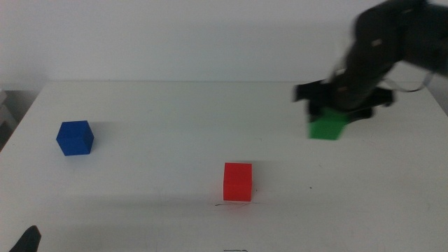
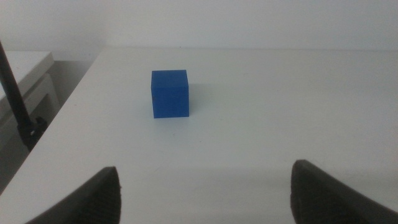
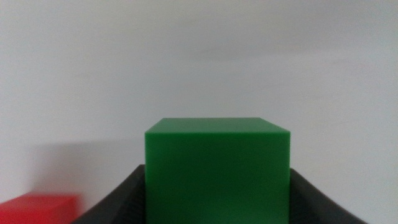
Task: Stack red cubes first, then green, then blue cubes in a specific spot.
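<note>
I should use my right gripper to set the green cube down squarely on top of the red cube [image 1: 237,165] [image 3: 38,204].
The red cube [image 1: 237,182] stands at the front middle of the white table, with a thin dark scribbled line [image 1: 222,204] at its base marking the spot. My right gripper [image 1: 337,110] is shut on the green cube [image 1: 327,127] at the far right of the table. In the right wrist view the green cube [image 3: 217,168] fills the space between the jaws of that gripper [image 3: 217,193], and the red cube [image 3: 38,208] shows blurred beyond. The blue cube [image 1: 75,137] rests at the left. My left gripper [image 2: 205,190] is open and some way short of the blue cube [image 2: 170,93]; it shows at the front left corner [image 1: 26,239].
The table's left edge [image 2: 59,109] runs close to the blue cube, with a dark pole [image 2: 15,93] beyond it. A wide stretch of bare white tabletop [image 1: 161,133] lies between the cubes.
</note>
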Motion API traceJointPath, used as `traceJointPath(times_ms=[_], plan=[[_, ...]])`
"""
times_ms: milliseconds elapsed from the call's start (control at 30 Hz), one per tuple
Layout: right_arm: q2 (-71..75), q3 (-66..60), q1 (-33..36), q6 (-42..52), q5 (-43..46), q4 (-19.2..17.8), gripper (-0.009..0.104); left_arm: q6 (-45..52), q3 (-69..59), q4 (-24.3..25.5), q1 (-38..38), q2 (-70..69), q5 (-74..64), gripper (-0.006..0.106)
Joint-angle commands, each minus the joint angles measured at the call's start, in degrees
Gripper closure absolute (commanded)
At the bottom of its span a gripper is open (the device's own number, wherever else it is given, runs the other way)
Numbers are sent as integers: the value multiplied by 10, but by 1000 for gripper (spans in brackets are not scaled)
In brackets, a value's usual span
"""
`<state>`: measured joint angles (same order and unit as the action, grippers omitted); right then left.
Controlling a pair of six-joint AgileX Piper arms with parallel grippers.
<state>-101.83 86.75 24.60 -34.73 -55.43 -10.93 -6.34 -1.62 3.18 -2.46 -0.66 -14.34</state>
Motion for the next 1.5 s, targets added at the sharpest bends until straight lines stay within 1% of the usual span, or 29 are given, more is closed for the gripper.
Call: traceJointPath(times_ms=[0,167,433,533,600,700,867,1000,1100,1267,1467], plan=[[34,21,51,-54,18,-37,96,-8,1,-1,-4,-15,45,7],[14,59,124,-97,0,-39,96,-8,1,-1,-4,-15,45,7],[-63,171,171,-118,-76,-32,96,-8,1,-1,-4,-15,45,7],[-90,195,184,-131,-83,-25,96,-8,1,-1,-4,-15,45,7],[-102,198,189,-139,-78,-13,96,-8,1,-1,-4,-15,45,7],[-116,198,192,-140,-79,-5,96,-8,1,-1,-4,-15,45,7],[-127,198,192,-140,-99,-9,96,-8,1,-1,-4,-15,45,7],[-127,198,191,-156,-118,-23,96,-8,1,-1,-4,-15,45,7],[-127,198,191,-159,-126,-21,96,-8,1,-1,-4,-15,45,7],[-127,198,191,-159,-123,-6,96,-8,1,-1,-4,-15,45,7],[-127,198,196,-159,-122,-3,96,-8,1,-1,-4,-15,45,7]])
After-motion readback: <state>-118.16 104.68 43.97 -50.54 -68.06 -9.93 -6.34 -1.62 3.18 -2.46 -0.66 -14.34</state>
